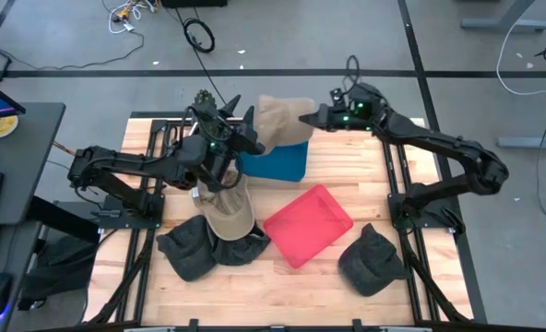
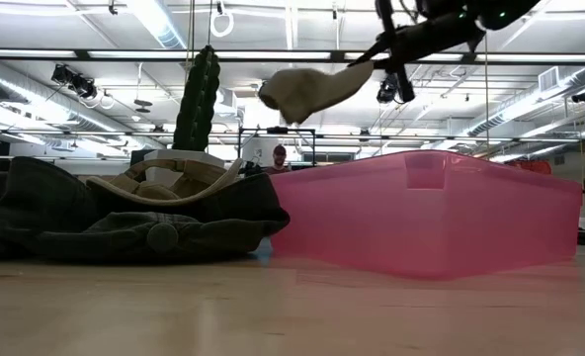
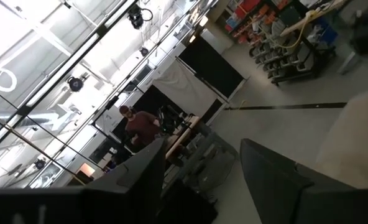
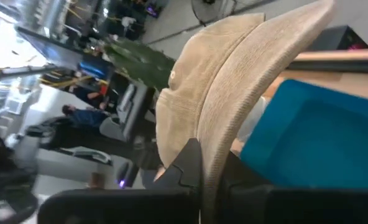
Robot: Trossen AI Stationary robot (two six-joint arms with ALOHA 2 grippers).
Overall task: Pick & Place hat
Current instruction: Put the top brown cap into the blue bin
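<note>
The tan corduroy hat, now hanging high over the bin, will be released by my right gripper on the bottom of the blue bin [image 1: 274, 155] [image 4: 324, 142], around the middle of the bin.
A tan corduroy hat [image 1: 282, 120] hangs in the air over a blue bin [image 1: 278, 164] at the table's far middle, with my right gripper [image 1: 308, 118] shut on it. In the low view the hat [image 2: 307, 89] floats high above the table. My left gripper [image 1: 241, 122] is raised just left of the hat, open, with nothing between its fingers [image 3: 258, 162]. A second tan hat [image 1: 229, 214] lies on dark hats [image 1: 195, 251] at the near left. My right gripper pinches the hat's brim [image 4: 218, 149] between its two fingers, at the brim's edge. The fingers come nearly level from the table's right side. The hat is lifted clear, its crown [image 4: 196, 81] stretching away from the fingers toward the table's left, above the blue bin.
A pink tray [image 1: 308, 224] sits at the table's near middle. Another dark hat [image 1: 373, 261] lies at the near right. A person [image 3: 140, 127] is in the room beyond the table. A desk with devices [image 1: 1, 148] stands off the table's left.
</note>
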